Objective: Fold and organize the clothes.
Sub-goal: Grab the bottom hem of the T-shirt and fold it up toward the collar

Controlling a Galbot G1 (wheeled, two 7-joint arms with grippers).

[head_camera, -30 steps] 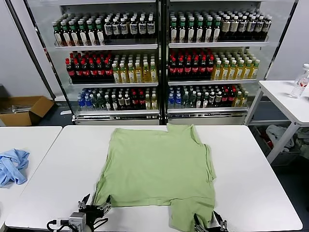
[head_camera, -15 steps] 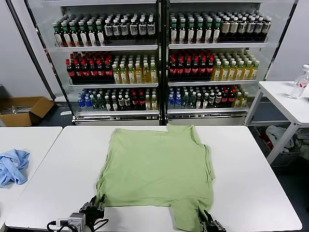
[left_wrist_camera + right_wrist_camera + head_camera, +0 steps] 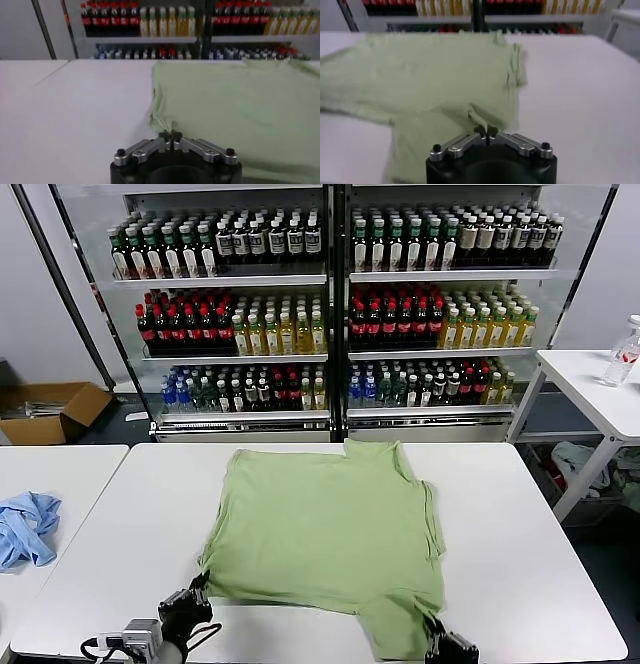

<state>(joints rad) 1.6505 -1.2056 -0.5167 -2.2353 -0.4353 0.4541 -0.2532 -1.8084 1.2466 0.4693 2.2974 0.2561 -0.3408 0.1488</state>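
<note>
With the light green shirt reaching the table's far edge, my left gripper next carries the held hem outward to lay the fold, and only then opens, regrips the shirt's near corner (image 3: 213,588) and draws the shirt closer before folding further.
The light green shirt (image 3: 325,529) lies spread on the white table (image 3: 520,564), plain side up; no checkered print shows. My left gripper (image 3: 192,602) is shut on the shirt's near left corner, which shows pinched between the fingertips in the left wrist view (image 3: 170,135). My right gripper (image 3: 447,646) is at the table's near edge, shut on a fold of the shirt's near right flap (image 3: 405,624). In the right wrist view the gripper (image 3: 486,134) holds a raised pinch of the green cloth (image 3: 445,80).
A small light blue garment (image 3: 25,529) lies on a separate table at the left. A glass-door fridge of bottles (image 3: 330,304) stands behind the table. A cardboard box (image 3: 50,409) is on the floor at the left. Another white table (image 3: 600,399) stands at the right.
Both grippers were open at the shirt's near edge a second ago. They have closed on the cloth, and the near edge has shifted slightly.
</note>
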